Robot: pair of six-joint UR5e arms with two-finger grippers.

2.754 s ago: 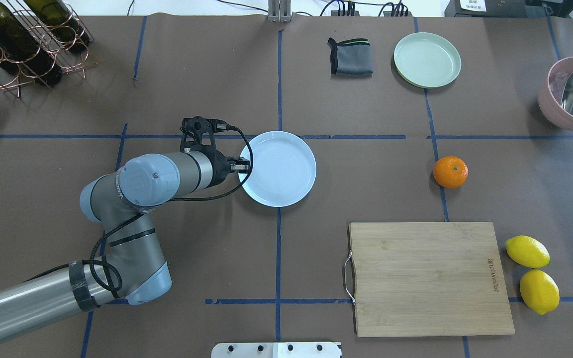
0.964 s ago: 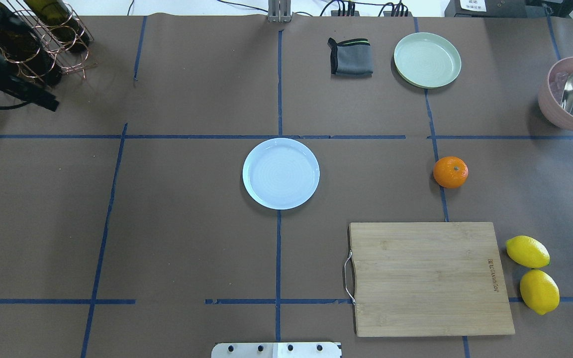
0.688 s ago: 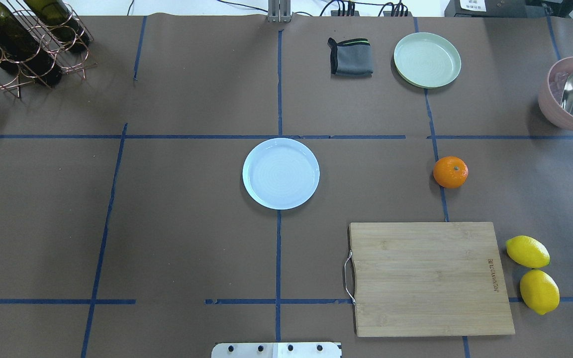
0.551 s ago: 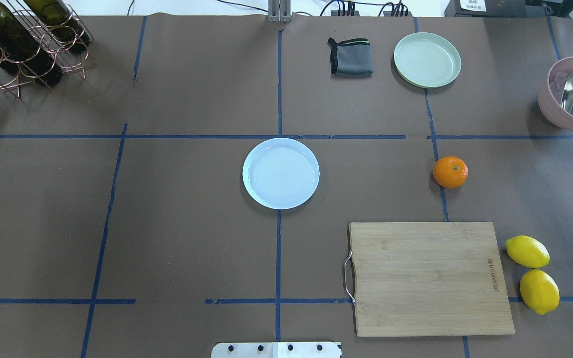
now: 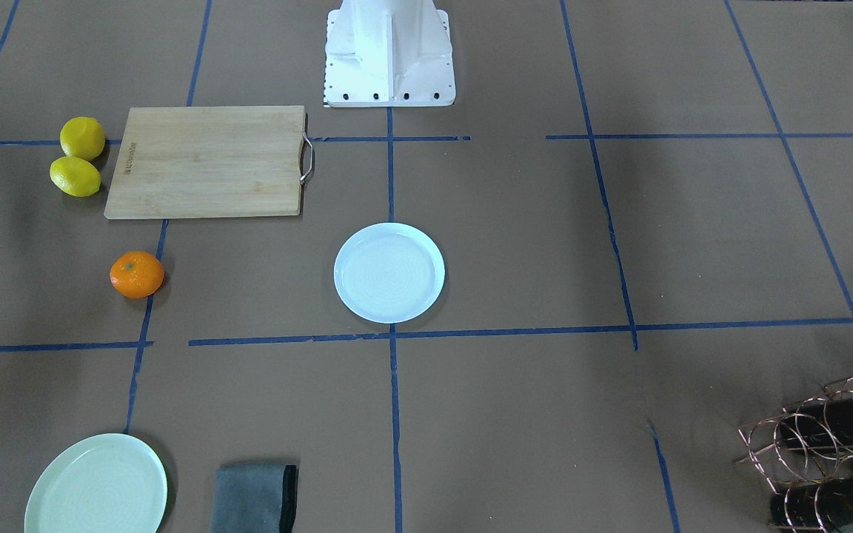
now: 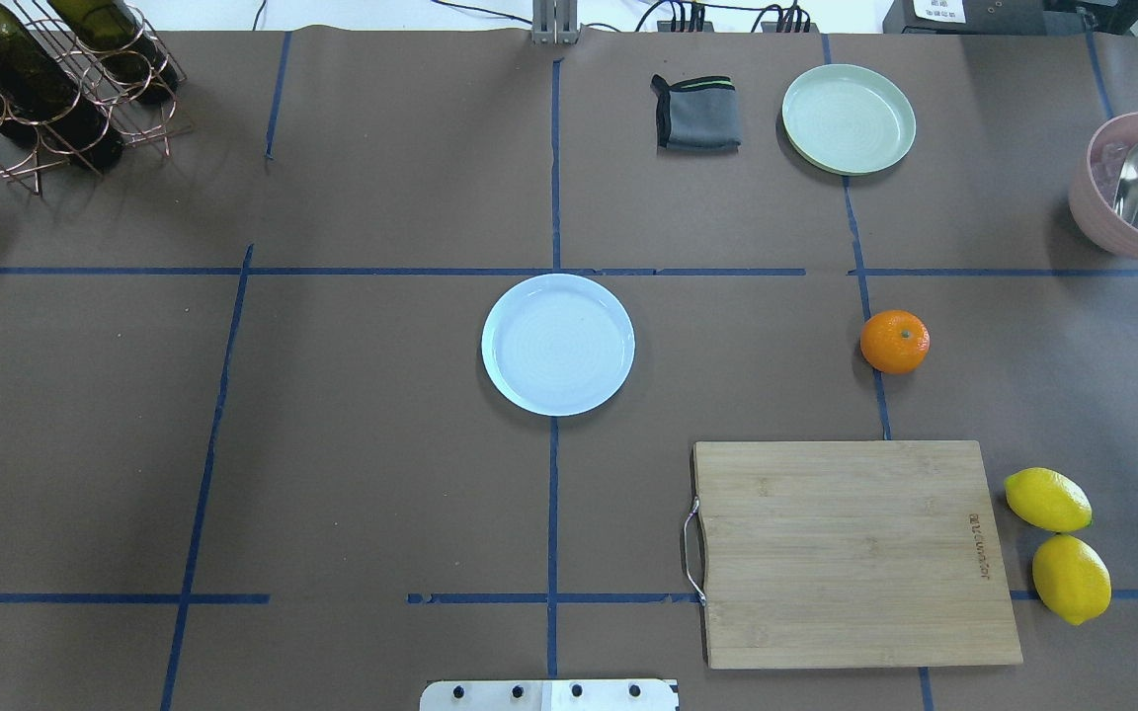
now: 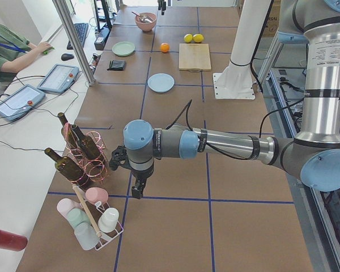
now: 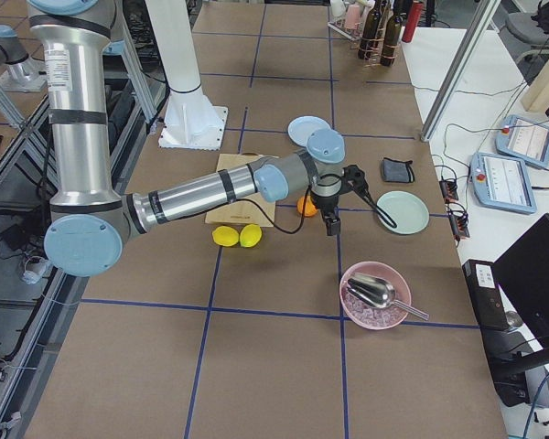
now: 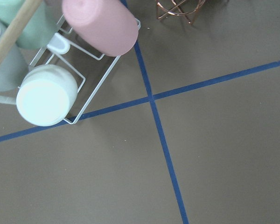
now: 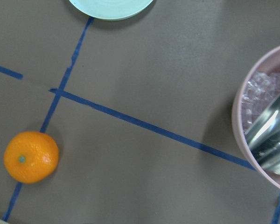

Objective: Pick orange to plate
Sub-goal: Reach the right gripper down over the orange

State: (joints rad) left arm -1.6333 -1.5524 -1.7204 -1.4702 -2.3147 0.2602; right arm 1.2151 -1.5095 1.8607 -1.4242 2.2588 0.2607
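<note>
Next, my right gripper will go to the orange on the blue tape line near the cutting board and close around the orange's sides (image 5: 138,274) (image 10: 31,157).
The orange (image 6: 895,342) lies on a blue tape line right of centre, beyond the cutting board; it also shows at the lower left of the right wrist view (image 10: 31,157). The pale bluish plate (image 6: 558,344) sits bare at the table's middle. My right gripper (image 8: 331,223) hangs over the table between the orange and the pink bowl; I cannot tell whether it is open or shut. My left gripper (image 7: 137,190) hovers far off by the wine rack, its state unclear too. Neither wrist view shows fingers.
A wooden cutting board (image 6: 855,553) lies near the base, with two lemons (image 6: 1047,499) to its right. Mint-green plate (image 6: 848,118), grey cloth (image 6: 695,114), pink bowl (image 6: 1093,212) holding a metal scoop, wine rack (image 6: 45,79) and cup rack (image 9: 60,56) line the edges.
My left arm pulled away from the plate's left rim and went out of the overhead view to the left. A small dark tip has come in at the right edge by the pink bowl.
</note>
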